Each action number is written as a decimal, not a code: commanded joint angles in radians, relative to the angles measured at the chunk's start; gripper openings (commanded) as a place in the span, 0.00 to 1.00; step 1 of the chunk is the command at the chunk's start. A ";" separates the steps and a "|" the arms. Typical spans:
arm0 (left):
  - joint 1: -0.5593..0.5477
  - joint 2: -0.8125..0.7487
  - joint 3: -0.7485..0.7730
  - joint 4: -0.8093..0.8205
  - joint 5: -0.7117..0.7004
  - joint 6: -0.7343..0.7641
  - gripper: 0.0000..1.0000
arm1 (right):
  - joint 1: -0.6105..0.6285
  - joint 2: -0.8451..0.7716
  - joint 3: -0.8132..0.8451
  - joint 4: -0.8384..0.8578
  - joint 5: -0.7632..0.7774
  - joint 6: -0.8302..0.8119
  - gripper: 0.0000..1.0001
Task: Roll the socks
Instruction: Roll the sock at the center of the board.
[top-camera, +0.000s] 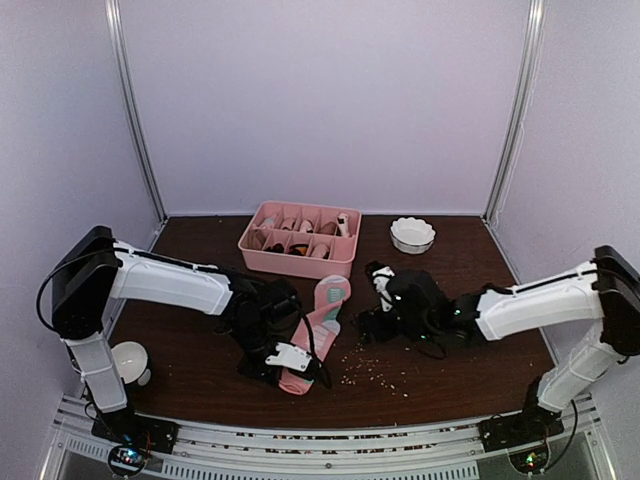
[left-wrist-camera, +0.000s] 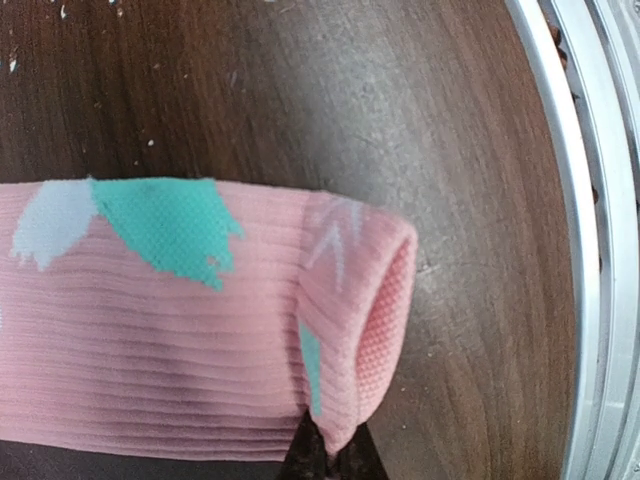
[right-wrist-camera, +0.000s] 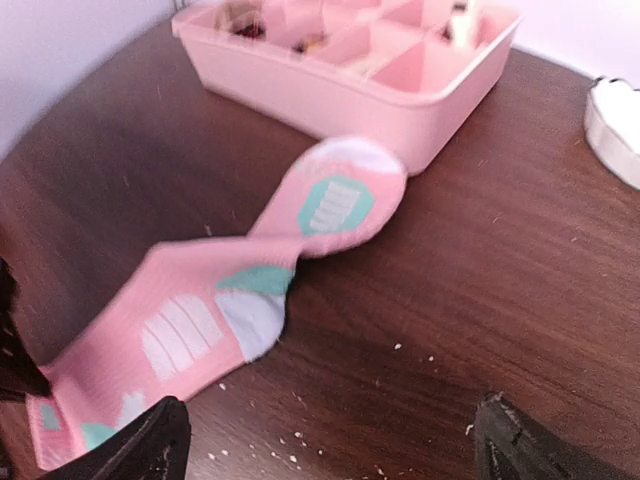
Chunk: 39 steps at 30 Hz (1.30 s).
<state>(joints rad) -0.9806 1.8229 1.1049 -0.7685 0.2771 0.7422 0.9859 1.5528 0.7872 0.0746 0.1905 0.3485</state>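
Observation:
My left gripper is pinching just one edge of the cuff, so next my right gripper comes around and pinches the cuff's free corner (left-wrist-camera: 392, 232) before I roll up the sock.
One pink sock (top-camera: 325, 315) with teal and white patches lies flat on the brown table, running from the tray towards the near edge. My left gripper (top-camera: 305, 368) is at its near end, shut on the cuff. In the left wrist view the black fingertips (left-wrist-camera: 312, 452) pinch the folded cuff edge of the sock (left-wrist-camera: 150, 330), and the cuff opening faces right. My right gripper (top-camera: 372, 300) stands wide open just right of the sock, holding nothing. In the right wrist view its gripper (right-wrist-camera: 340, 450) hovers over bare table, with the sock (right-wrist-camera: 200, 320) to the left.
A pink divided tray (top-camera: 255, 240) with small items stands behind the sock. A white scalloped bowl (top-camera: 412, 234) sits at the back right, and a white cup (top-camera: 130, 362) by the left arm's base. Crumbs (top-camera: 375, 370) dot the table near the metal front rail (left-wrist-camera: 585, 300).

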 joint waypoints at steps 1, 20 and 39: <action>0.014 0.084 0.050 -0.096 0.072 0.020 0.00 | -0.011 -0.254 -0.323 0.483 0.108 0.195 0.99; 0.118 0.318 0.279 -0.334 0.335 0.024 0.00 | 0.496 0.017 -0.389 0.737 0.065 -0.265 0.62; 0.118 0.343 0.305 -0.350 0.283 0.016 0.00 | 0.437 0.350 -0.101 0.724 -0.020 -0.269 0.41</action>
<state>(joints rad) -0.8631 2.1326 1.4029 -1.1278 0.6235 0.7582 1.4391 1.8729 0.6567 0.7910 0.1795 0.0586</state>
